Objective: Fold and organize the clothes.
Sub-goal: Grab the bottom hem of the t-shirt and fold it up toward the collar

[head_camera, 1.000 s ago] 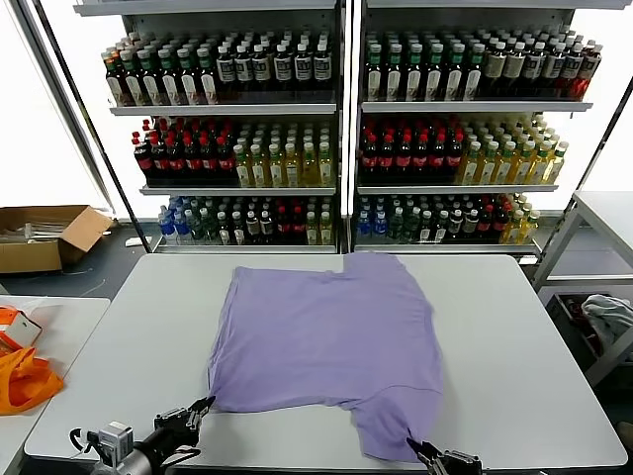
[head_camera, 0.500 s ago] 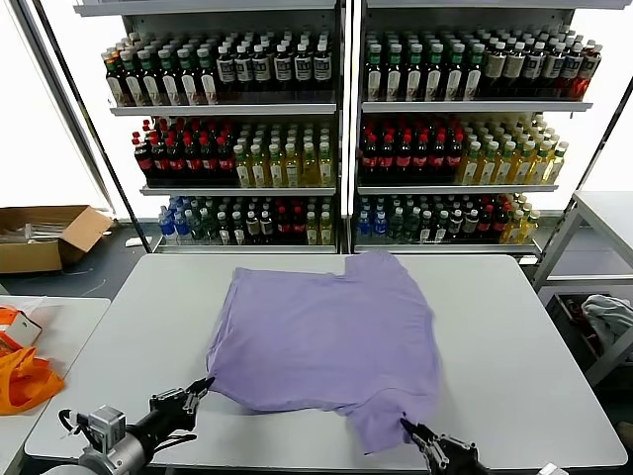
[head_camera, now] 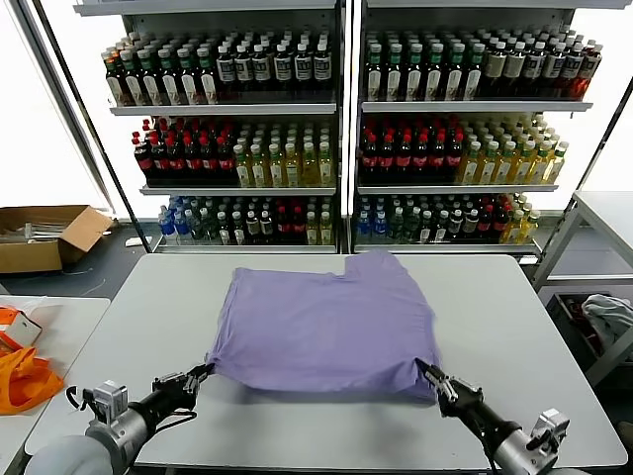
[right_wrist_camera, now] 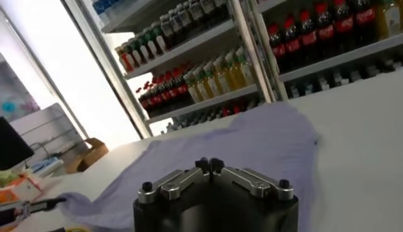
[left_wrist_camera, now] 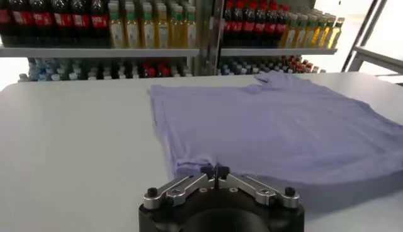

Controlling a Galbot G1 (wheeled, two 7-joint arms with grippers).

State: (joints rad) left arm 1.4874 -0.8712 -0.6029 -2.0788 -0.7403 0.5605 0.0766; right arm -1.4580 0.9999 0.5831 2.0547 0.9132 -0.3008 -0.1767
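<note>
The lavender T-shirt reaches the table's far edge, so the robot's grippers should lay its raised part down, take its near corners (head_camera: 420,393) and pull it closer before they fold on.
A lavender T-shirt (head_camera: 326,327) lies on the grey table (head_camera: 514,327), its near edge raised off the table. My left gripper (head_camera: 203,372) is shut on the shirt's near left corner. My right gripper (head_camera: 423,368) is shut on its near right corner. In the left wrist view the closed gripper (left_wrist_camera: 215,170) pinches the shirt's (left_wrist_camera: 283,120) edge. In the right wrist view the closed gripper (right_wrist_camera: 209,165) sits at the edge of the shirt (right_wrist_camera: 252,142). No print shows on the fabric.
Shelves of bottles (head_camera: 346,129) stand behind the table. An orange fabric item (head_camera: 25,381) lies on a low table at the left, a cardboard box (head_camera: 45,233) behind it. A grey-white cloth bundle (head_camera: 608,317) sits under a side table at the right.
Both grippers have moved away from me over the table, carrying the shirt's near edge with them. The near part, with the sleeve, is still held up between the grippers, not yet folded over the rest.
</note>
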